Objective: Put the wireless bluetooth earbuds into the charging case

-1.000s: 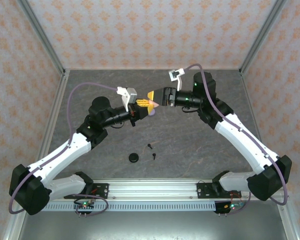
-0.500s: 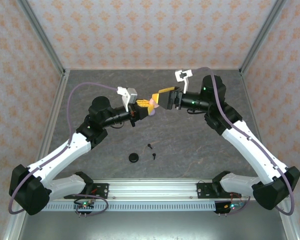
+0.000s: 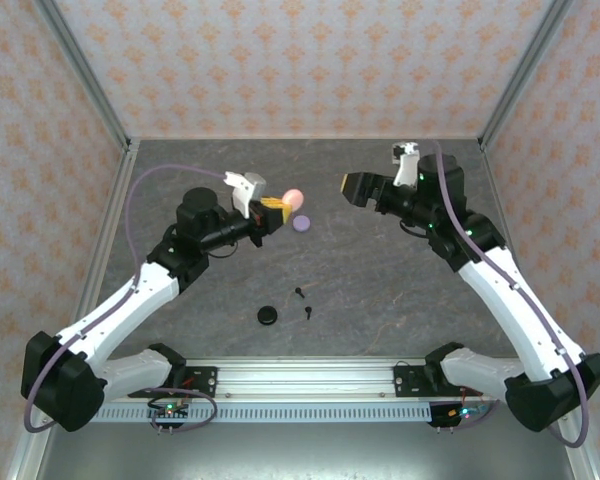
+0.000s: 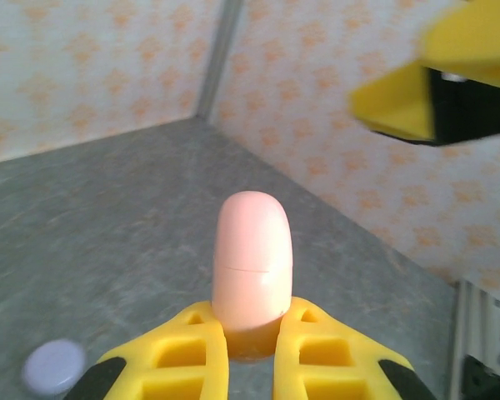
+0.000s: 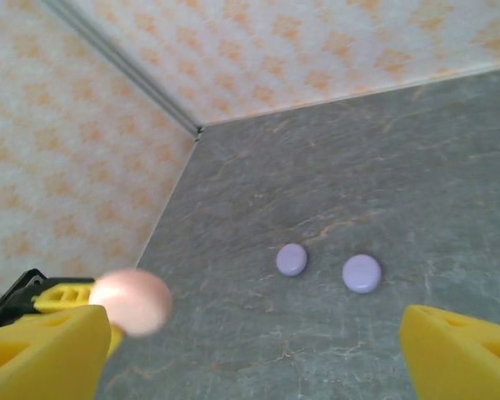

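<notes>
My left gripper needs to put down and release the pink charging case on the grey table (image 3: 264,247) behind the round black case, near the lilac cases. The pink case is now held above the table.
My left gripper (image 3: 277,204) (image 4: 250,321) is shut on a closed pink charging case (image 3: 293,197) (image 4: 252,258), held above the table at mid-back. The case stands out from the yellow fingers (image 4: 192,350), edge-on, with its seam showing. My right gripper (image 3: 352,187) (image 5: 250,367) hangs open to the right of the case, apart from it, with nothing between its jaws. Two small black earbuds (image 3: 299,293) (image 3: 308,312) lie on the table near a round black case (image 3: 269,315). From the right wrist, the pink case (image 5: 132,300) looks blurred at the lower left.
A lilac round case (image 3: 302,223) (image 4: 53,367) lies on the grey table under the held case. The right wrist view has two lilac cases (image 5: 291,259) (image 5: 362,272) side by side. Patterned walls close in the back and both sides.
My right gripper has drawn back to the right, away from the pink case, and opened wider. The left gripper keeps the case and has shifted slightly up and back.
</notes>
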`<state>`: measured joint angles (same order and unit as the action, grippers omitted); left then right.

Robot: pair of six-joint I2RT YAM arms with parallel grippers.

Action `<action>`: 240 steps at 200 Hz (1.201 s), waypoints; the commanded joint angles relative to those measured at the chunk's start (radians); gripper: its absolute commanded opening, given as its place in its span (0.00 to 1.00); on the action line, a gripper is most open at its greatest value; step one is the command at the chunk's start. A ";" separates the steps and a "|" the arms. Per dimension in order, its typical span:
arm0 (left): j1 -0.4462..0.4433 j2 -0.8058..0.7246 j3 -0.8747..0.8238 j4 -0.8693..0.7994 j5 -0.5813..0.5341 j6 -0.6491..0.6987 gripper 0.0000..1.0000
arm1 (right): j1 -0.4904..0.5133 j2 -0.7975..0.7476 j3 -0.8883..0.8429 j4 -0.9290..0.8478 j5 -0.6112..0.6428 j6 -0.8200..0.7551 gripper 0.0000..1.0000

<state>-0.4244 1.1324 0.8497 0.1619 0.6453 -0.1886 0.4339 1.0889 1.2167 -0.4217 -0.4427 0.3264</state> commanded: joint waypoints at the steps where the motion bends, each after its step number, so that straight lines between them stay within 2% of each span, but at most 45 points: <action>1: 0.081 0.057 -0.014 -0.069 -0.002 -0.063 0.01 | -0.008 -0.058 -0.053 0.053 0.072 0.039 0.95; 16: 0.112 0.123 0.013 -0.163 0.027 -0.058 0.01 | -0.009 -0.083 -0.081 0.078 0.091 0.045 1.00; 40: 0.129 0.230 0.043 -0.257 0.060 -0.055 0.01 | -0.009 -0.119 -0.118 0.098 0.129 0.052 0.99; 95: 0.161 0.376 0.035 -0.308 -0.001 -0.122 0.02 | -0.010 -0.151 -0.143 0.082 0.163 0.039 0.99; 163: 0.196 0.514 0.034 -0.337 0.030 -0.107 0.09 | -0.009 -0.164 -0.155 0.094 0.190 0.074 0.99; 196: 0.199 0.541 0.027 -0.326 0.002 -0.103 0.20 | -0.010 -0.165 -0.179 0.114 0.177 0.103 0.99; 226: 0.211 0.547 0.011 -0.318 -0.018 -0.099 0.41 | -0.010 -0.186 -0.215 0.148 0.192 0.122 0.99; 240: 0.219 0.541 0.003 -0.316 -0.023 -0.095 0.48 | -0.010 -0.194 -0.231 0.159 0.197 0.129 0.99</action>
<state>-0.2276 1.6741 0.8593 -0.1467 0.6548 -0.2924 0.4286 0.9237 1.0134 -0.3252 -0.2687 0.4278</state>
